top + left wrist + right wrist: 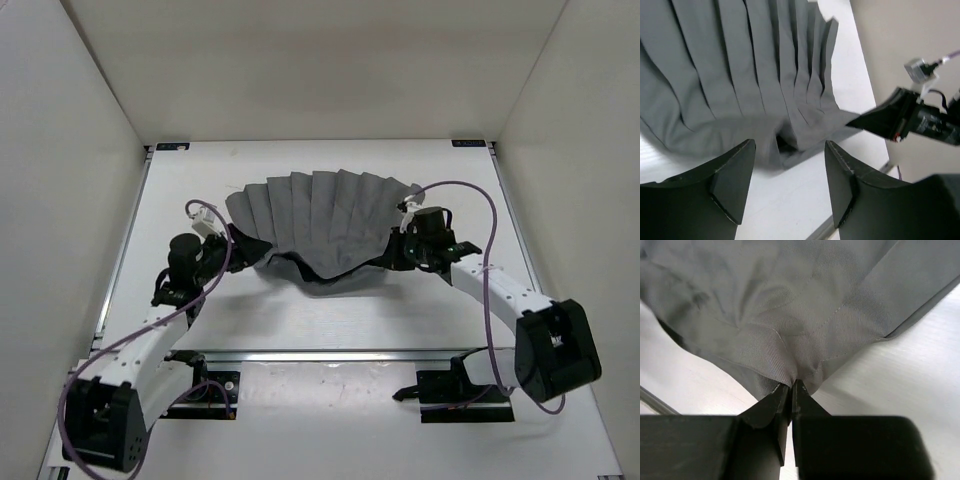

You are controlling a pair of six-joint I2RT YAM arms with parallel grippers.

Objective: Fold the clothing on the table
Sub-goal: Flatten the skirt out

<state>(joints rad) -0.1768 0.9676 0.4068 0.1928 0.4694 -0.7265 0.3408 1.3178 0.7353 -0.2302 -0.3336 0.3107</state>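
Note:
The grey skirt is next for my left gripper, which should go to it and close on its waistband's loose corner (265,262) (773,166), opposite the corner my right gripper holds.
The clothing (320,220), a dark grey pleated skirt, lies fanned out on the white table (300,320), its near edge bunched and partly lifted. My left gripper (240,247) is at the skirt's left near corner. In the left wrist view it (790,170) stands open over bare table (800,205), with the clothing (740,75) just beyond its fingertips and nothing between them. My right gripper (393,252) is at the skirt's right near edge. In the right wrist view it (791,385) is shut on a pinched fold of the clothing (790,305). The right gripper (865,120) also shows in the left wrist view.
White walls enclose the table on three sides. A metal rail (340,353) runs across the front, near the arm bases. Another rail (125,260) follows the left edge. Purple cables loop over both arms.

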